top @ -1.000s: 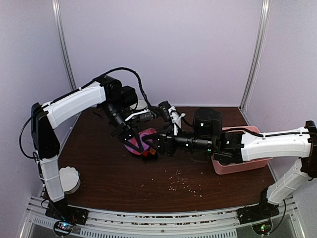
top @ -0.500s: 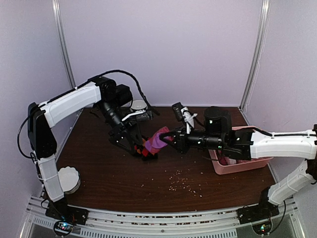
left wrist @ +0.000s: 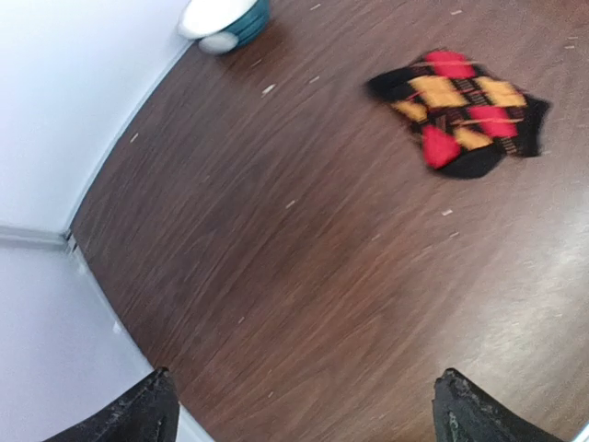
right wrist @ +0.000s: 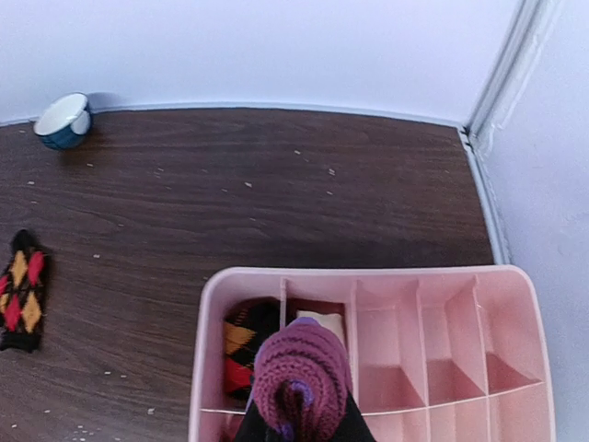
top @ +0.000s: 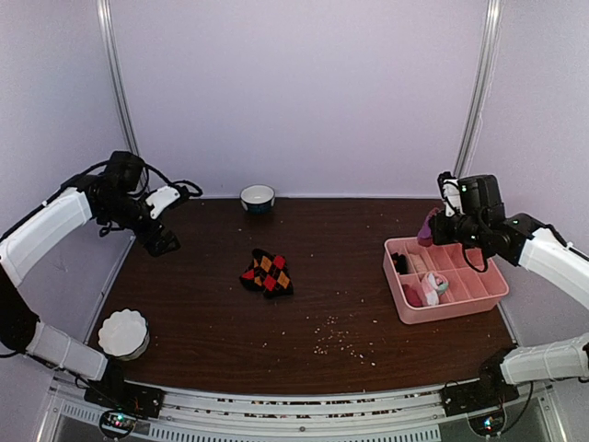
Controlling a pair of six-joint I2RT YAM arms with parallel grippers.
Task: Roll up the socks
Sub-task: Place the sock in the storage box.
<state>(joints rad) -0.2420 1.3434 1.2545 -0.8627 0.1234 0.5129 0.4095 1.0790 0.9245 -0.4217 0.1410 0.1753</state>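
My right gripper is holding the purple sock and will let go of it in the pink tray's empty back compartment (top: 441, 261) (right wrist: 388, 359) next to the white roll.
A black argyle sock (top: 267, 273) with red and orange diamonds lies flat mid-table, also seen in the left wrist view (left wrist: 460, 110) and at the left edge of the right wrist view (right wrist: 20, 290). My left gripper (top: 161, 239) hangs far left of it, open and empty (left wrist: 299, 414). My right gripper (top: 429, 230) is shut on the rolled purple sock (right wrist: 299, 378) and holds it over the far-left corner of the pink tray (right wrist: 368, 274). The purple roll (top: 426, 227) hides the fingers. Another argyle piece (right wrist: 241, 354) sits in the tray compartment just below.
The pink divided tray (top: 479, 299) at the right holds a pale pink-and-white bundle (top: 433, 285). A blue-rimmed bowl (top: 258, 196) stands at the back wall, and a white fluted bowl (top: 124, 331) at the front left. Crumbs (top: 336, 336) lie scattered near the front.
Both arms left the table's middle. The left gripper let go, opened and pulled back left. The right closed on the purple sock and carried it right to the tray.
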